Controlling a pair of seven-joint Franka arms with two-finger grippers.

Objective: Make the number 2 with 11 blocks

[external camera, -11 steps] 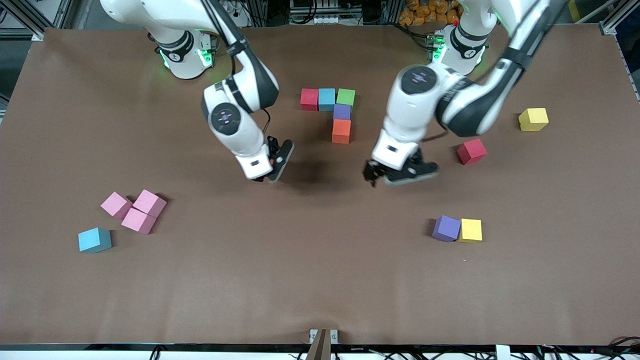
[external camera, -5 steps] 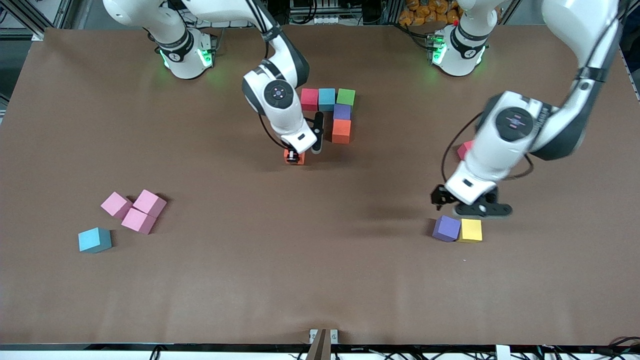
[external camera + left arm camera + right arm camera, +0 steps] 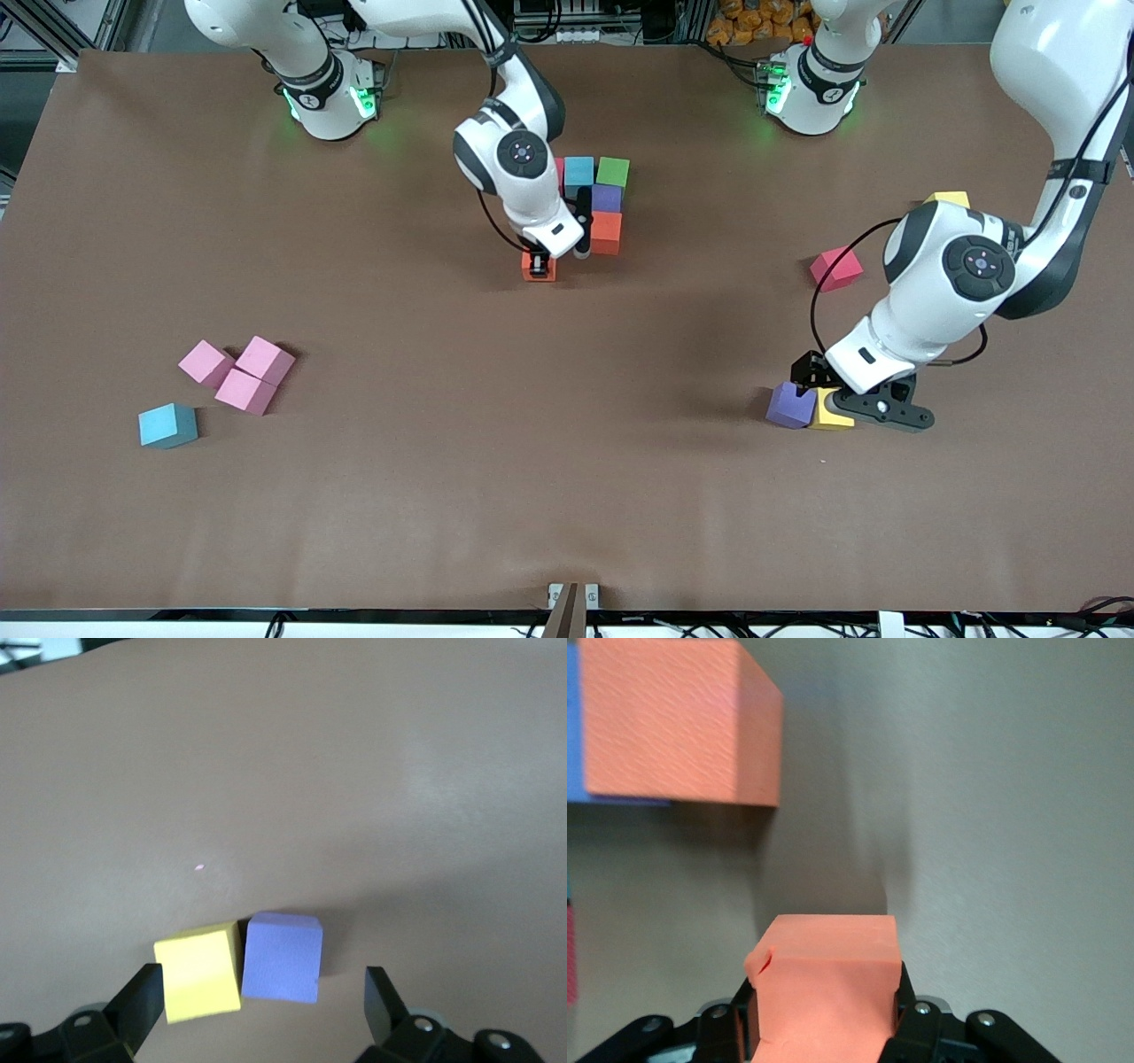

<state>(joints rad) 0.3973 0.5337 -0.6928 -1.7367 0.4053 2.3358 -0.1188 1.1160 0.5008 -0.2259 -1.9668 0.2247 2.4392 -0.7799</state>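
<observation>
My right gripper has an orange block, now held low over the table. It will let go of it against the placed orange block's side (image 3: pixel 571 236) (image 3: pixel 678 877) that faces the pink blocks.
Red (image 3: pixel 559 168), light blue (image 3: pixel 578 171) and green (image 3: pixel 613 171) blocks stand in a row. A purple block (image 3: pixel 607 197) and an orange block (image 3: pixel 606 232) continue from the green one toward the front camera. My right gripper (image 3: pixel 539 264) is shut on a second orange block (image 3: pixel 824 988). It is low over the table beside the placed orange block (image 3: pixel 673 722), toward the right arm's end. My left gripper (image 3: pixel 837 397) hangs open over a touching pair, a purple block (image 3: pixel 282 957) and a yellow block (image 3: pixel 197 973). Both lie between its fingers (image 3: pixel 142 1001).
Loose blocks: a red one (image 3: pixel 835 268) and a yellow one (image 3: pixel 948 198), partly hidden by the left arm, toward the left arm's end. Three pink ones (image 3: pixel 245 377) and a light blue one (image 3: pixel 167 425) lie toward the right arm's end.
The right gripper carried the orange block from mid-table to beside the placed orange block. The left arm swung from mid-table and came down over the purple and yellow pair, still open.
</observation>
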